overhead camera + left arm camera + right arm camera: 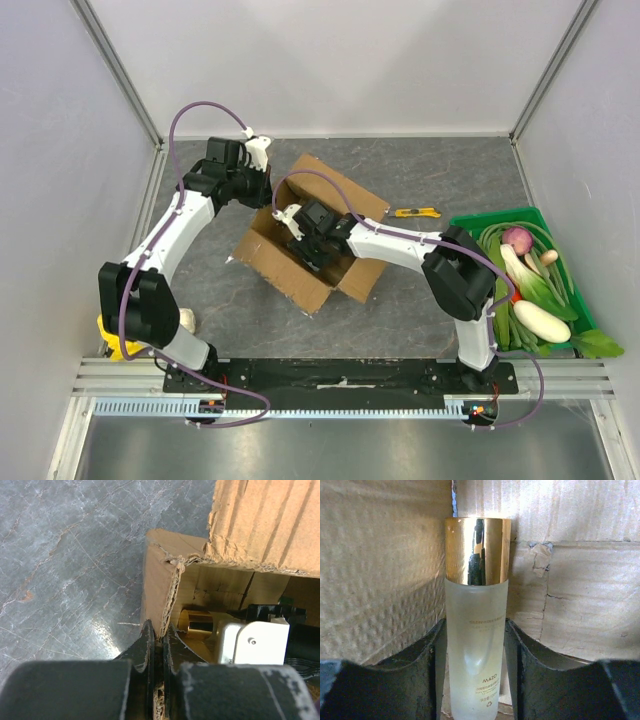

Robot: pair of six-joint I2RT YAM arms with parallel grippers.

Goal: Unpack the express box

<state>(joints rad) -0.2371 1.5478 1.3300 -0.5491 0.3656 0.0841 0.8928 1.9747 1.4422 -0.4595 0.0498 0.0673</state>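
The left gripper I use will release the express box on the gray table (258,196) below its fingers, nearer the white back wall.
The brown cardboard express box (281,267) stands open in the middle of the table, flaps spread. My left gripper (262,190) is shut on the top edge of the box's side wall (160,580); the corrugated edge sits between its fingertips (159,635). My right gripper (305,245) reaches down inside the box. In the right wrist view it (476,645) is shut on a frosted bottle (476,630) with a gold cap, which lies on its side along the box's inner wall (380,570). The gold cap (195,622) also shows in the left wrist view.
A green crate (490,215) of vegetables stands at the right edge. A yellow utility knife (417,212) lies behind the box on the right. A yellow object (112,340) and a small white thing (187,320) lie by the left arm's base.
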